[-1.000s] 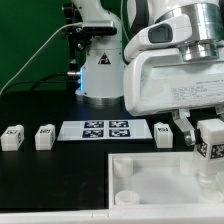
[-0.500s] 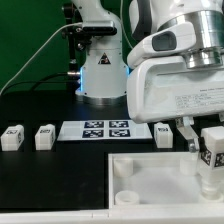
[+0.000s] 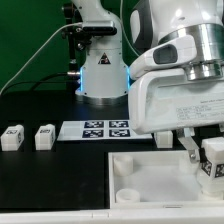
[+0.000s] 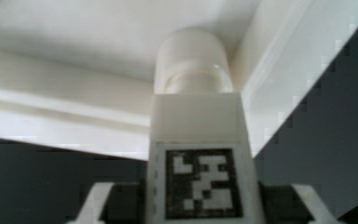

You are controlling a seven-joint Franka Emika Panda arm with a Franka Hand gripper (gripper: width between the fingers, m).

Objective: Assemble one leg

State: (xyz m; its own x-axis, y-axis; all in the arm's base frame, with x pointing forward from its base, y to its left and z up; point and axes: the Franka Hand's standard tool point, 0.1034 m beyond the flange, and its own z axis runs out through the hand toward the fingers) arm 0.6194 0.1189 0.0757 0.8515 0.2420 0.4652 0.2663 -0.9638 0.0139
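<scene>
Next, my gripper opens and takes the leg nearer its top [image 3: 213,144] before turning it, because it now reaches the upright leg at a slant, low beside its tag.
My gripper [image 3: 210,162] is shut on a leg [image 3: 214,160], a white block-like peg with a square marker tag, and holds it upright over the right side of the large white tray-like part [image 3: 150,190]. In the wrist view the held leg [image 4: 201,130] fills the middle, tag toward the camera, rounded end pointing at the tray's white walls [image 4: 69,80]. The dark finger pads [image 4: 123,200] press both its sides. Two more legs [image 3: 11,137] [image 3: 44,136] stand on the black table at the exterior view's left.
The marker board [image 3: 104,129] lies flat behind the tray. The arm's base [image 3: 100,60] stands at the back. A round socket [image 3: 130,196] shows in the tray's front left corner. My arm's white housing hides the table to the exterior view's right.
My gripper has moved with the leg toward the exterior view's right and down, closer to the tray. The fourth leg by the marker board still shows just below my arm.
</scene>
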